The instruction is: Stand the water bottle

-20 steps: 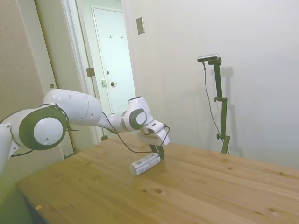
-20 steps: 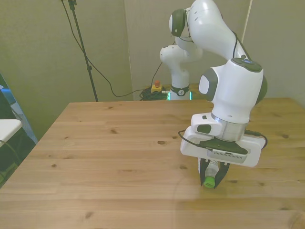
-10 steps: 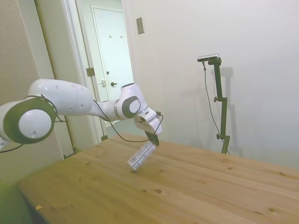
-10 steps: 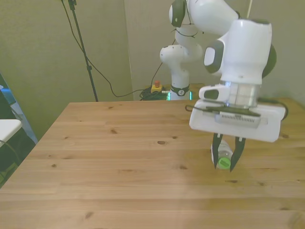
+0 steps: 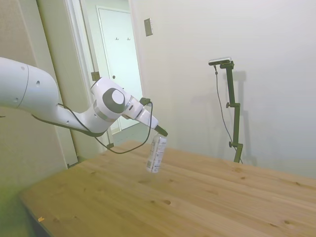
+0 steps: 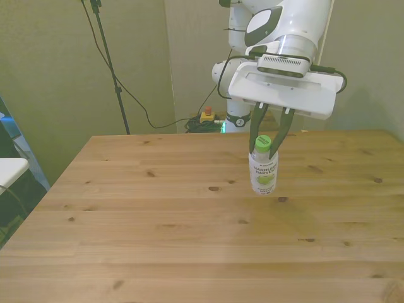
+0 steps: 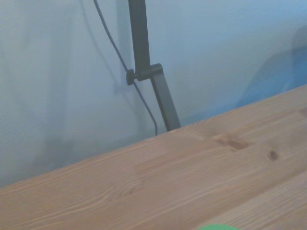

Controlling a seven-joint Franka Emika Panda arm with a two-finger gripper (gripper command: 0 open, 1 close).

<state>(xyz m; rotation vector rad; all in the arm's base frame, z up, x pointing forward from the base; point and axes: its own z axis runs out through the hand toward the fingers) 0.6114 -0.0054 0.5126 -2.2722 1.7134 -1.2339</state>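
Observation:
I should release the water bottle upright on the table (image 5: 194, 187), between the dark knot and the black stand.
The water bottle (image 6: 264, 172) (image 5: 157, 153), clear with a white printed label and a green cap (image 6: 262, 143), hangs nearly upright above the wooden table (image 6: 158, 214), its bottom just above the surface. My gripper (image 6: 267, 140) (image 5: 161, 133) is shut on the bottle at the cap end, with dark fingers on either side of the cap. In the side view the bottle tilts slightly, base toward the picture's left. A sliver of the green cap (image 7: 214, 227) shows in the wrist view at the frame's edge, above the table planks.
The table (image 5: 207, 197) stretches wide around the bottle. A black stand with a cable (image 6: 107, 60) rises behind the table at the front view's left. The wall and a door (image 5: 118, 64) lie beyond the table's far side.
The bottle lay flat on the table one second ago. My gripper has lifted it and swung it from lying, through a tilt, to nearly upright, moving away from the table's near edge in the front view.

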